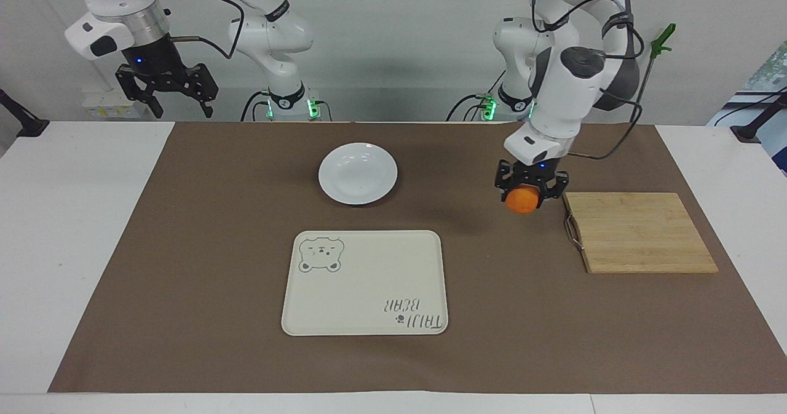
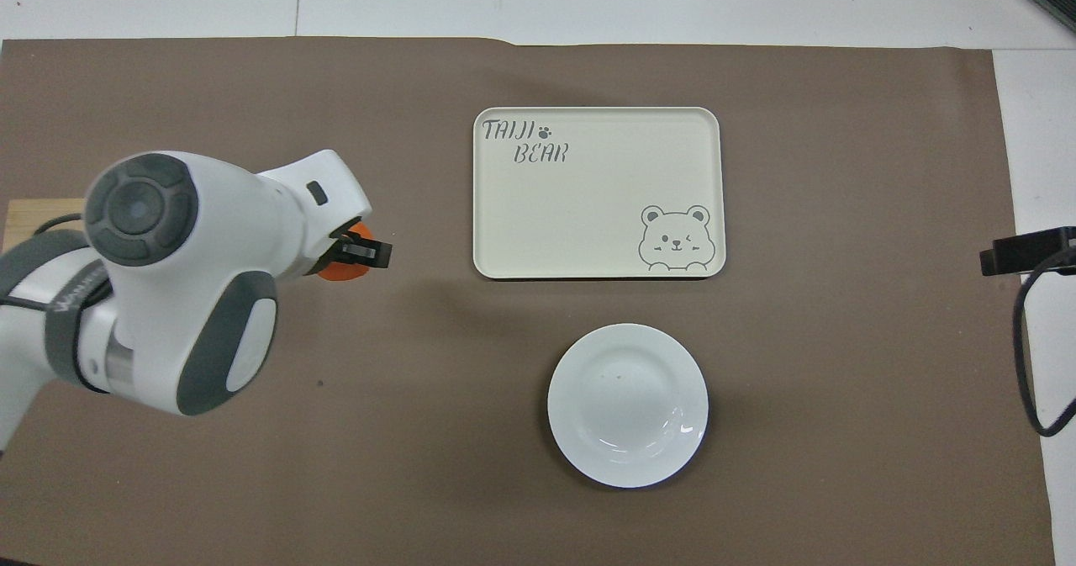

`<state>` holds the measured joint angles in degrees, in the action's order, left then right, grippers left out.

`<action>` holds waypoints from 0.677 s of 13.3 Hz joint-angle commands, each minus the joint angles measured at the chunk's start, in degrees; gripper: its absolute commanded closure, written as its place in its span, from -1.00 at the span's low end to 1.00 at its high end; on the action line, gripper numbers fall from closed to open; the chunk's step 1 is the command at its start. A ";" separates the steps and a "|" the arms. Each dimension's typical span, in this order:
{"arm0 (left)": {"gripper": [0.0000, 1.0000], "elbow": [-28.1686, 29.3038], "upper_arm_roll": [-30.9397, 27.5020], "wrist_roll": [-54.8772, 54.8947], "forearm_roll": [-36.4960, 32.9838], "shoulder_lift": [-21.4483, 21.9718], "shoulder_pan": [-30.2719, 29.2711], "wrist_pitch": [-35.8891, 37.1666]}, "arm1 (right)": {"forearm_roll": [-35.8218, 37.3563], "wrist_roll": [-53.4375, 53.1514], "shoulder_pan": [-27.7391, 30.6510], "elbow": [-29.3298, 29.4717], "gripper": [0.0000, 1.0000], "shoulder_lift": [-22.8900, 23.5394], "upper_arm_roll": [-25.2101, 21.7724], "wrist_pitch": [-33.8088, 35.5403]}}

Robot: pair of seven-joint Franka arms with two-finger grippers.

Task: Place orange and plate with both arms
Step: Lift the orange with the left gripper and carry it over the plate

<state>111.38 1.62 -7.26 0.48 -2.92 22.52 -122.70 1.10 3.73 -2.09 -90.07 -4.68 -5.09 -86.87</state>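
The robot's left gripper will release the orange, which hangs over the brown mat now, in the middle of the white plate (image 2: 627,406).
The orange (image 1: 521,201) hangs in the air over the brown mat, between the wooden board and the tray, with my left gripper (image 1: 529,194) shut on it. In the overhead view the left arm covers most of the orange (image 2: 346,272), and only the left gripper's (image 2: 360,254) black tip shows. The white plate (image 1: 358,174) (image 2: 627,404) lies empty on the mat, nearer to the robots than the tray. My right gripper (image 1: 167,99) waits raised and open, holding nothing, at the right arm's end of the table.
A cream tray (image 1: 365,283) (image 2: 588,204) with a bear drawing lies farther from the robots than the plate. A wooden cutting board (image 1: 639,232) (image 2: 34,210) with a metal handle lies at the left arm's end. A brown mat (image 1: 184,248) covers the table.
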 commanded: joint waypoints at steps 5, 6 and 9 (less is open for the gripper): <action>1.00 -0.20 -0.83 -22.86 0.49 -6.04 20.08 -12.02 | -1.01 1.19 0.50 -0.54 -1.00 -0.24 0.08 -0.40; 1.00 -0.11 -0.74 -25.50 0.49 -6.83 22.37 -13.95 | -1.01 1.19 0.50 -0.54 -1.00 -0.24 0.08 -0.49; 1.00 0.15 -0.39 -29.13 0.66 -8.77 28.26 -15.29 | -1.01 1.19 0.50 -0.54 -1.00 -0.24 0.08 -0.40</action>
<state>111.44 2.16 -35.08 0.50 -11.01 47.58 -136.46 1.10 3.73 -2.09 -90.07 -4.68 -5.09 -86.87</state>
